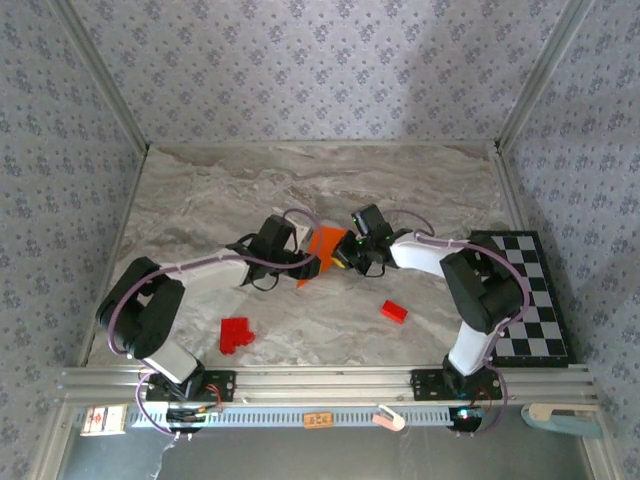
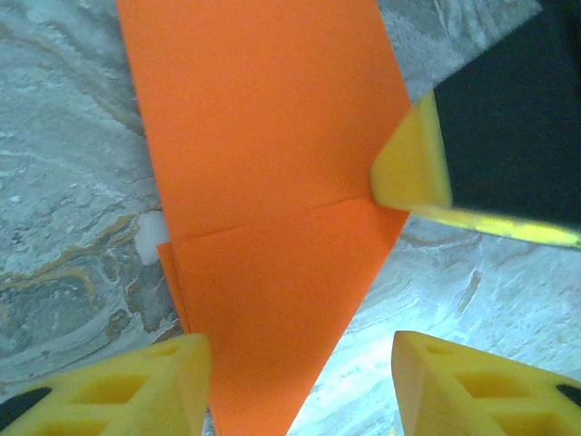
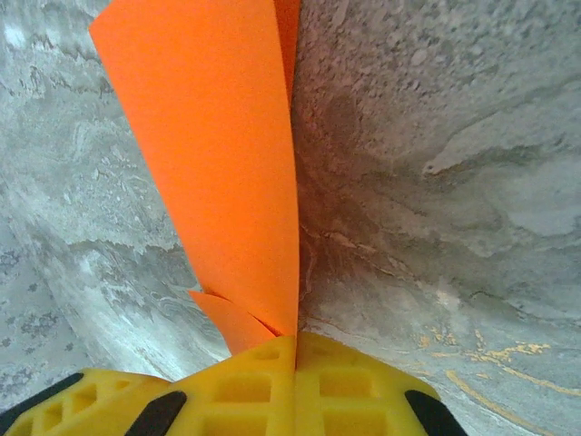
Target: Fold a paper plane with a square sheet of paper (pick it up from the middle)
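The paper's slanted edge lies crooked to the robot's open left gripper, so the left gripper will turn to line up with it and pinch the layers (image 2: 268, 395) near the paper's tip.
The orange square sheet of paper (image 1: 323, 248) is folded into layers that taper to a point and is held up off the marble table (image 1: 300, 190) at its middle. My right gripper (image 3: 295, 343) is shut on the paper's (image 3: 218, 163) edge, and the sheet rises straight out of its closed jaws. In the left wrist view one yellow fingertip of the right gripper (image 2: 410, 170) pinches the paper's (image 2: 263, 173) right edge at a cross crease. My left gripper (image 2: 300, 391) is open around the pointed tip. Its left finger (image 2: 136, 386) lies beside the paper and its right finger (image 2: 472, 381) stands clear of it.
Two groups of red blocks (image 1: 236, 333) (image 1: 393, 312) lie on the table in front of the arms. A black-and-white chequered board (image 1: 530, 295) sits at the right edge. Patterned walls close off the table on three sides.
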Action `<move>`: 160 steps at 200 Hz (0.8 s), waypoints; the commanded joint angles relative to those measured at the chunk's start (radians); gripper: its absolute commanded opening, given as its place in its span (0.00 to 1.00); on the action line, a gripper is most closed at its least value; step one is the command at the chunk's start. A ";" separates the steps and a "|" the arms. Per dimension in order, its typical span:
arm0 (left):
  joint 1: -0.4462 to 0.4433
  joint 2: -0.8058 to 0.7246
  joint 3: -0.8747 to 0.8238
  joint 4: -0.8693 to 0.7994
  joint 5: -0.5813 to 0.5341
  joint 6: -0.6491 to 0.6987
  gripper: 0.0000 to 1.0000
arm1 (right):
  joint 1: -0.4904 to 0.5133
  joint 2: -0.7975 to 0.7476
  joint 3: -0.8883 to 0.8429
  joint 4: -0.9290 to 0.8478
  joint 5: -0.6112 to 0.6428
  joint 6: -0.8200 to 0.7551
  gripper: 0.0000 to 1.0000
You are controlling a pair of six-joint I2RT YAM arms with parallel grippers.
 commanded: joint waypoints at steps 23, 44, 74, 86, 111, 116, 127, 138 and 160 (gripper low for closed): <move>-0.083 -0.048 -0.058 0.149 -0.143 0.270 0.66 | -0.014 -0.034 0.028 -0.035 -0.026 0.046 0.02; -0.098 -0.023 -0.056 0.158 -0.168 0.316 0.67 | -0.017 -0.037 0.035 -0.035 -0.040 0.054 0.02; -0.112 0.025 -0.035 0.165 -0.192 0.382 0.66 | -0.022 -0.040 0.043 -0.044 -0.058 0.064 0.02; -0.112 0.040 -0.030 0.173 -0.197 0.401 0.65 | -0.023 -0.043 0.045 -0.053 -0.062 0.065 0.02; -0.112 0.058 -0.029 0.193 -0.185 0.426 0.61 | -0.027 -0.051 0.044 -0.063 -0.061 0.065 0.02; -0.112 0.062 -0.029 0.198 -0.182 0.427 0.60 | -0.028 -0.052 0.045 -0.064 -0.063 0.066 0.02; -0.112 0.072 -0.030 0.206 -0.171 0.430 0.57 | -0.029 -0.052 0.046 -0.065 -0.066 0.068 0.02; -0.112 0.082 -0.035 0.214 -0.167 0.433 0.55 | -0.031 -0.050 0.047 -0.067 -0.069 0.069 0.02; -0.111 0.093 -0.047 0.237 -0.153 0.445 0.51 | -0.035 -0.052 0.044 -0.067 -0.071 0.071 0.02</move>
